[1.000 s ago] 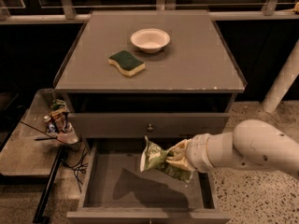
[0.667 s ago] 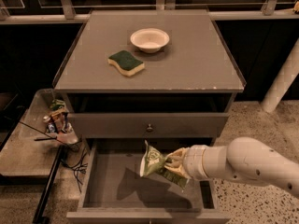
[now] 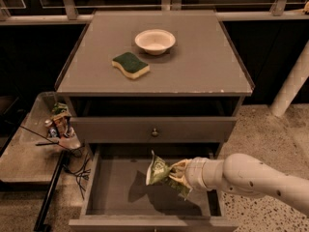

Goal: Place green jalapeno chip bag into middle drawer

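Note:
Next, I release the green jalapeno chip bag on the drawer's bottom toward the back, below the round knob (image 3: 160, 174).
The green jalapeno chip bag (image 3: 158, 171) is small and shiny green, with pale edges. It hangs tilted inside the open middle drawer (image 3: 111, 195), over its grey floor at the centre right. My gripper (image 3: 177, 174) reaches in from the right on a white arm and is shut on the bag's right end. The bag casts a shadow on the drawer floor to its left.
On the cabinet top (image 3: 203, 66) lie a white bowl (image 3: 155, 41) and a green-and-yellow sponge (image 3: 130, 65). A shut drawer front with a small round knob (image 3: 154, 132) sits above the open drawer. A low side table with clutter (image 3: 60, 124) stands at the left. A white post (image 3: 292, 83) stands at the right.
My gripper and the chip bag have moved down into the open drawer. The bag stays held.

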You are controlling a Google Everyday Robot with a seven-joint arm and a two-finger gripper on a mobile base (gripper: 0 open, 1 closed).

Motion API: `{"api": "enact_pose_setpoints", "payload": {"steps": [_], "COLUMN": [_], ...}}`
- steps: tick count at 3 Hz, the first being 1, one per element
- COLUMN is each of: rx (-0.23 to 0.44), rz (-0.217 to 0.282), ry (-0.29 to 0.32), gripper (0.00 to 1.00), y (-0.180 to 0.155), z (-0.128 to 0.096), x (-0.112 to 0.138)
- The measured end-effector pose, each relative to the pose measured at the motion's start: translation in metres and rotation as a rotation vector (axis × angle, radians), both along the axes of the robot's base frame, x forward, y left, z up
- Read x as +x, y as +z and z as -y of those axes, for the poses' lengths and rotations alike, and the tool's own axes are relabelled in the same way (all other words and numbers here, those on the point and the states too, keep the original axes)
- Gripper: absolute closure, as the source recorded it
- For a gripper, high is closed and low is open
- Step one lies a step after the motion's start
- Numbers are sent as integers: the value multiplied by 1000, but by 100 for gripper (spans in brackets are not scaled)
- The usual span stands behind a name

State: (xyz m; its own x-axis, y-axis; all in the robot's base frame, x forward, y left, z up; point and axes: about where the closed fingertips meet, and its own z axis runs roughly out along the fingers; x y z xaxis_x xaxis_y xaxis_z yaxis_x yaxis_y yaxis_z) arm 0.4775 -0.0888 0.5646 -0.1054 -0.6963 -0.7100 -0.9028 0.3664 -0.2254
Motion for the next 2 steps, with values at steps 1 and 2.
{"api": "enact_pose_setpoints", "payload": {"steps": [1,2], "rx": [9,36], "rz": [-14,-51], "ry": [1,-7], "gripper": [100,100], "y": [-21,-58], "z": [-9,-15], "x": [6,12]}}
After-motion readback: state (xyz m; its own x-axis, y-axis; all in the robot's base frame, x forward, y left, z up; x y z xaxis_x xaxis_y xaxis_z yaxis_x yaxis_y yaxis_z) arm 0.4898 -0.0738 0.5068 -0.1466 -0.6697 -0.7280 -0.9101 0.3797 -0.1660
